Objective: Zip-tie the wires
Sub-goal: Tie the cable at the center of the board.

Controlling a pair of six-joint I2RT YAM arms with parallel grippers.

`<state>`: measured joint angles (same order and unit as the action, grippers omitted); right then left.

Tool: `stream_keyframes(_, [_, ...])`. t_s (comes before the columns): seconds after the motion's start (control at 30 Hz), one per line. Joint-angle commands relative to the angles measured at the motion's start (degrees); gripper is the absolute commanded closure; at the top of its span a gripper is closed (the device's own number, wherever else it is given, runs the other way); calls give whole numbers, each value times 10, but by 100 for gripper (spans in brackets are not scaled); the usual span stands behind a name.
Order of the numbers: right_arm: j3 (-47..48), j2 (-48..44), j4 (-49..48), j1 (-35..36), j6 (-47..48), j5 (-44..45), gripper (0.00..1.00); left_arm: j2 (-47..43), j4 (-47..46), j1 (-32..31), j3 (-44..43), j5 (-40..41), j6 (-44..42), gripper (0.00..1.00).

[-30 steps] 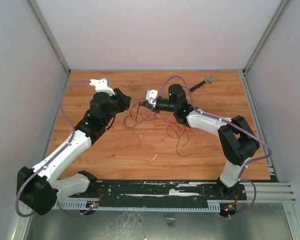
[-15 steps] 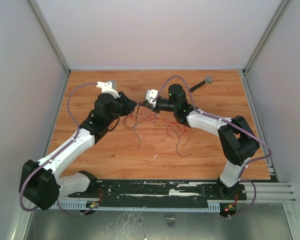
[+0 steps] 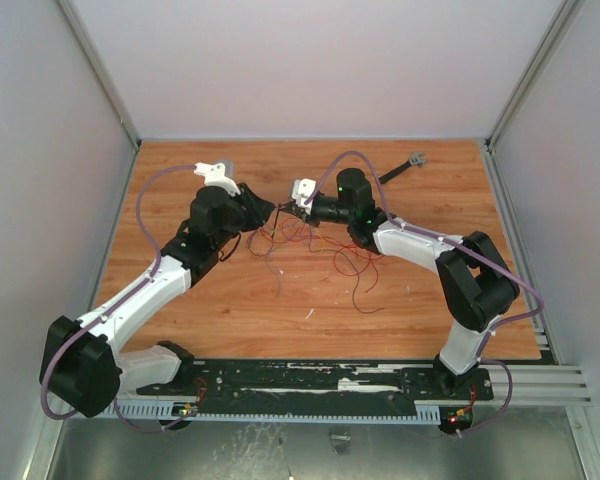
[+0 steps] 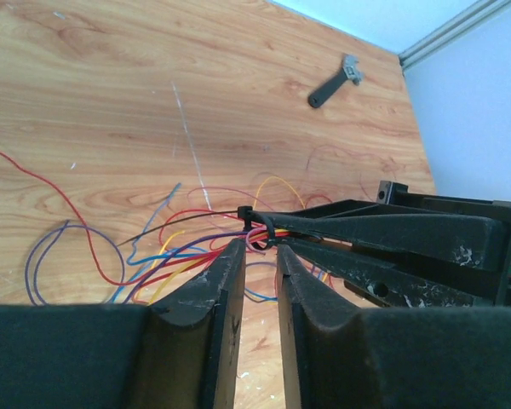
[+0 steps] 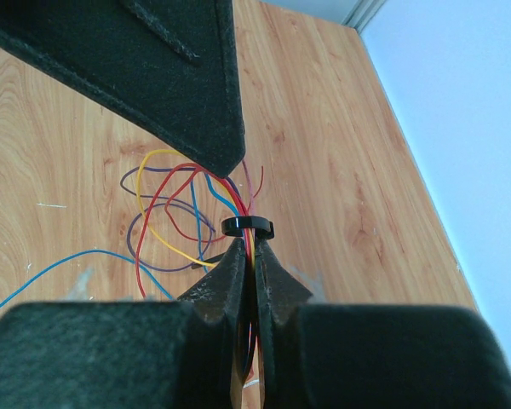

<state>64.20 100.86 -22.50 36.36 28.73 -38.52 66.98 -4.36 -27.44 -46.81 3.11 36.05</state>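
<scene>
My right gripper pinches just wires behind the zip tie's black loop; it should open slightly, move forward and grab the loop itself (image 5: pixel 248 227).
The wires (image 3: pixel 315 243) are a loose tangle of thin red, blue, yellow and purple strands on the wooden table. My right gripper (image 3: pixel 284 211) is shut on a gathered bundle of them (image 5: pixel 249 243). The zip tie (image 5: pixel 247 226) is a small black loop around that bundle, just past the right fingertips; it also shows in the left wrist view (image 4: pixel 261 228). My left gripper (image 3: pixel 267 209) faces the right one tip to tip. Its jaws (image 4: pixel 260 250) stand slightly apart with nothing between them, the tips right at the looped bundle.
A short black tool with a grey head (image 3: pixel 404 166) lies near the back right of the table, also in the left wrist view (image 4: pixel 334 83). Loose wire ends trail toward the table's middle (image 3: pixel 360 285). Grey walls close in the table's sides and back.
My left arm has moved a little to the right, bringing its gripper up to the right gripper's tips. The right arm and the wires have stayed still.
</scene>
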Motion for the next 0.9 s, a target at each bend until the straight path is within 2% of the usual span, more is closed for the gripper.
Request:
stream_keyframes(0.0, [1,0,-1,1,-5,3,98,3,-20,4,7,18,-6,71])
stream_keyframes(0.17, [0,-1,-1,1,-7,-2,98,10,-21,4,6,29,-11,61])
stream_keyframes(0.33, [-1,-2,-2,2,-11,-4,98,18,-29,4,5,26,-10,60])
stream_keyframes(0.6, [0,1,-3,2,-15,-6,98,22,-41,4,5,19,-7,71])
stream_keyframes(0.87, [5,5,2,3,-19,-2,98,24,-50,4,6,10,-6,90])
